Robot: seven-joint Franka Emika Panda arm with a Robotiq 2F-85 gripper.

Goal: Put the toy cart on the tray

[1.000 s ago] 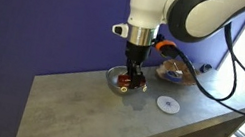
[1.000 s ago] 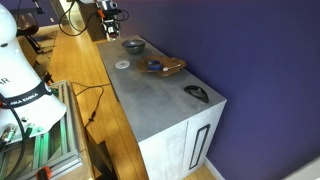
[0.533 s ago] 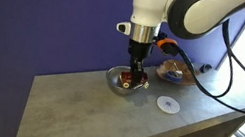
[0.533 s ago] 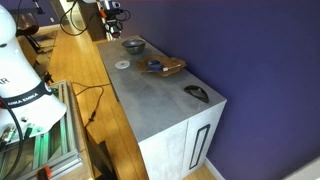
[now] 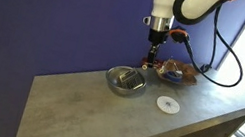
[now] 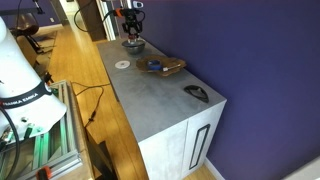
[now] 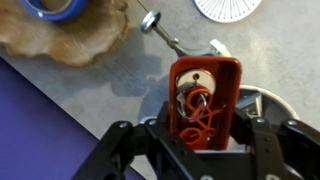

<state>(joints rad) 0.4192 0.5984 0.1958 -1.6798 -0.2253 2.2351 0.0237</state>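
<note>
Next, the gripper sets the red toy cart down on the brown tray (image 5: 181, 71) beside the blue object, towards the purple wall.
My gripper (image 5: 152, 58) is shut on the red toy cart (image 5: 150, 65) and holds it in the air between the grey metal bowl (image 5: 125, 80) and the brown wavy-rimmed tray (image 5: 175, 75). In the wrist view the cart (image 7: 205, 100) sits between the fingers (image 7: 205, 135), its thin handle (image 7: 165, 32) pointing towards the tray (image 7: 75, 40). A blue object (image 7: 55, 8) lies in the tray. In an exterior view the gripper (image 6: 130, 24) hangs above the bowl (image 6: 133, 44), with the tray (image 6: 163, 67) nearer the camera.
A small flat white disc (image 5: 167, 104) lies on the grey table top (image 5: 86, 103) in front of the tray; it also shows in the wrist view (image 7: 228, 8). A dark object (image 6: 197, 93) lies near the table's far end. A cable hangs from the arm.
The gripper has moved sideways with the cart in it towards the tray. The bowl still stands without the cart.
</note>
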